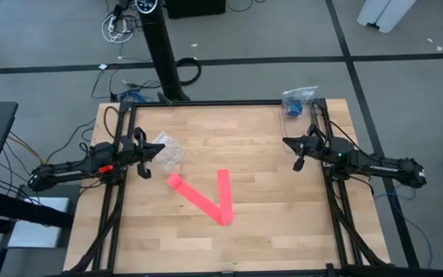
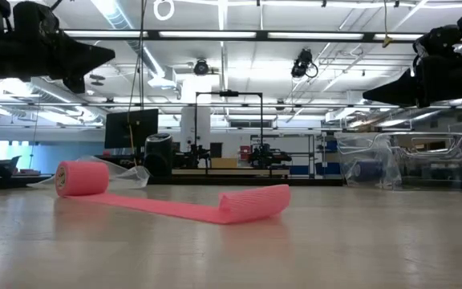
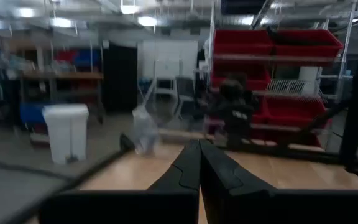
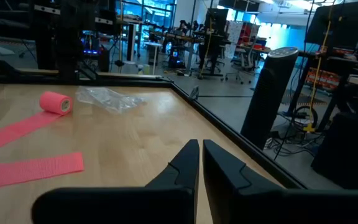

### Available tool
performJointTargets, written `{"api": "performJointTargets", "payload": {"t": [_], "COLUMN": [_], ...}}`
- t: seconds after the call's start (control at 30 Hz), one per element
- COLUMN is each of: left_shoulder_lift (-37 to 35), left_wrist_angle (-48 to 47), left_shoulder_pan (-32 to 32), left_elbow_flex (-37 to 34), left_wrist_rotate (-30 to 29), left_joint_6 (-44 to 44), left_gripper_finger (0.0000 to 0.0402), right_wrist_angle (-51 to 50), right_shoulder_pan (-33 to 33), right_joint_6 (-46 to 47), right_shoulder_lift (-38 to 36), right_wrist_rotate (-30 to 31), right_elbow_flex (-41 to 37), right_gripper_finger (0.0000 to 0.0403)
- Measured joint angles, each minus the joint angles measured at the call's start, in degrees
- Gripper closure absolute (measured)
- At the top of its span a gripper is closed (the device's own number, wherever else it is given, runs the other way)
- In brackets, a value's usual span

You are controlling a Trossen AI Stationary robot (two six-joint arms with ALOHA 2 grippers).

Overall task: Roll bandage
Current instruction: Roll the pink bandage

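Note:
The pink bandage's loose end (image 1: 223, 173) is across the V from the small roll. My left gripper goes there next and closes on it.
The pink bandage (image 1: 206, 198) lies on the table in a V: a small roll (image 1: 174, 181) at its left end, a fold at the near point (image 1: 226, 216), and a free end at the far right (image 1: 223, 174). It also shows in the low view (image 2: 175, 205) and the right wrist view (image 4: 30, 165). My left gripper (image 1: 146, 158) is shut and empty, above the table left of the roll. My right gripper (image 1: 298, 154) is slightly open and empty, above the table's right side.
A clear wrinkly plastic bag (image 1: 168, 150) lies just beyond the left gripper, far of the roll. A transparent container with blue items (image 1: 298, 100) stands at the far right corner. Black frame rails (image 1: 118, 200) run along both table sides.

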Motion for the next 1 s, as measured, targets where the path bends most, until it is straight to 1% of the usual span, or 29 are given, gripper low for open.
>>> {"api": "performJointTargets", "payload": {"t": [0.07, 0.13, 0.17, 0.23, 0.27, 0.3, 0.37, 0.47, 0.53, 0.6, 0.77, 0.87, 1.0], "left_shoulder_lift": [0.0, 0.0, 0.0, 0.1, 0.3, 0.8, 2.0, 5.5, 8.7, 12.7, 24.8, 32.8, 42.6], "left_wrist_angle": [2.7, 4.8, 6.0, 6.6, 6.3, 6.2, 6.7, 10.5, 13.1, 12.9, 14.2, 16.9, 24.0], "left_shoulder_pan": [0.0, 0.0, 0.0, 0.0, 0.1, 0.1, 0.1, 0.1, 0.0, -0.1, -0.3, -0.3, -0.3], "left_elbow_flex": [0.0, 0.0, 0.0, 0.0, 0.0, 0.0, 0.0, 0.0, 0.1, 1.1, 3.9, 5.2, 7.5], "left_wrist_rotate": [0.0, 0.0, -0.8, -5.1, -6.6, -6.5, -3.5, 1.2, 3.9, 5.3, 5.4, 5.7, 6.7], "left_joint_6": [0.2, -1.9, -4.6, -11.8, -14.0, -14.5, -13.5, -12.3, -12.2, -12.2, -12.4, -12.5, -12.1], "left_gripper_finger": [0.0394, 0.0394, 0.0394, 0.0394, 0.0394, 0.0394, 0.0392, 0.0379, 0.0366, 0.0351, 0.0319, 0.0315, 0.0315], "right_wrist_angle": [0.0, 0.0, 0.0, 0.0, 0.0, 0.0, 0.0, 0.0, 0.0, 0.0, 0.0, 0.0, 0.0], "right_shoulder_pan": [0.0, 0.0, 0.0, 0.0, 0.0, 0.0, 0.0, 0.0, 0.0, 0.0, 0.0, 0.0, 0.0], "right_joint_6": [0.0, 0.0, 0.0, 0.0, 0.0, 0.0, 0.0, 0.0, 0.0, 0.0, 0.0, 0.0, 0.0], "right_shoulder_lift": [0.0, 0.0, 0.0, 0.0, 0.0, 0.0, 0.0, 0.0, 0.0, 0.0, 0.0, 0.0, 0.0], "right_wrist_rotate": [0.0, 0.0, 0.0, 0.0, 0.0, 0.0, 0.0, 0.0, 0.0, 0.0, 0.0, 0.0, 0.0], "right_elbow_flex": [0.0, 0.0, 0.0, 0.0, 0.0, 0.0, 0.0, 0.0, 0.0, 0.0, 0.0, 0.0, 0.0], "right_gripper_finger": [0.0380, 0.0380, 0.0380, 0.0380, 0.0380, 0.0380, 0.0380, 0.0380, 0.0380, 0.0380, 0.0380, 0.0380, 0.0380]}}
